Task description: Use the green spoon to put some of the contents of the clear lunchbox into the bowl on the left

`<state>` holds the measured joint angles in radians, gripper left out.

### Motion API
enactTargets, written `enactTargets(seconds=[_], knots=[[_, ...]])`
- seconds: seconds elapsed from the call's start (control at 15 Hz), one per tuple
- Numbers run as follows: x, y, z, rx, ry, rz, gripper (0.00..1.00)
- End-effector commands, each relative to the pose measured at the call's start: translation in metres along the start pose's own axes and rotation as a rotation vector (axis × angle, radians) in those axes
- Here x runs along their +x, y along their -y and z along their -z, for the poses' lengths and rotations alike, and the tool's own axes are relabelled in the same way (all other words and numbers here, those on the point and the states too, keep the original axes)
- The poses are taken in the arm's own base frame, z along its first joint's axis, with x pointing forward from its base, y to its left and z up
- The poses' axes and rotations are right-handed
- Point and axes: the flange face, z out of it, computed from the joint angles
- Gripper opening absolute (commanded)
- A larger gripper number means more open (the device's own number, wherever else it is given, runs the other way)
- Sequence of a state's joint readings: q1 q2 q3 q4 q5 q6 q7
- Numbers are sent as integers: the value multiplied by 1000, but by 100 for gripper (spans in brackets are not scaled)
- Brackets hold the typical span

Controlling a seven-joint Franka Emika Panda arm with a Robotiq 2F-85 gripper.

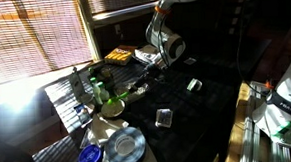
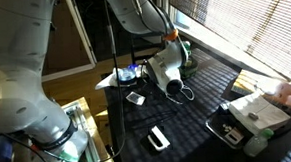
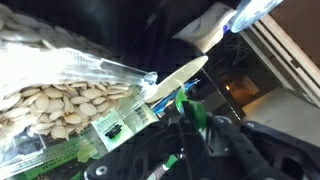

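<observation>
My gripper needs to release the green spoon on the pale seeds inside the clear lunchbox (image 1: 137, 87) (image 3: 66, 104).
In the wrist view the clear lunchbox (image 3: 60, 100) fills the left side, close to the camera. It holds pale seeds, and bottles with green caps are behind it. My gripper (image 3: 190, 128) is shut on the green spoon (image 3: 188, 108). The spoon's far end (image 3: 178, 76) is green. In the first exterior view the gripper (image 1: 148, 63) (image 2: 173, 75) hangs low over the dark table, and the box is plain to see beneath it; in the second the arm hides the box. A pale bowl (image 1: 112, 109) stands on the table's left part, apart from the gripper.
A yellow cardboard box (image 1: 119, 55) is at the back beside the arm. A green bottle (image 1: 98, 90), a shiny round dish (image 1: 124, 145) and a blue lid (image 1: 89, 156) stand nearby. A small clear cup (image 1: 164, 117) and a white-topped container (image 1: 194, 84) are on the right.
</observation>
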<state>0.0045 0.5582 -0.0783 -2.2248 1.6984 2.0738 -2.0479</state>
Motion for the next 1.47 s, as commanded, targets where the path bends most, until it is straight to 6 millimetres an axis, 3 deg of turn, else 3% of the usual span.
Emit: enactTargets(seconds=[0.0, 0.27, 0.6, 0.8, 1.27, 1.4], knots=[[5, 10, 12, 6, -52, 3, 3], [12, 7, 21, -7, -83, -69, 3], [15, -16, 63, -110, -89, -333, 3], [11, -28, 82, -187, -98, -459, 3], [-10, -45, 104, -477, 47, -611, 3], [-4, -46, 114, -518, 54, -633, 3]])
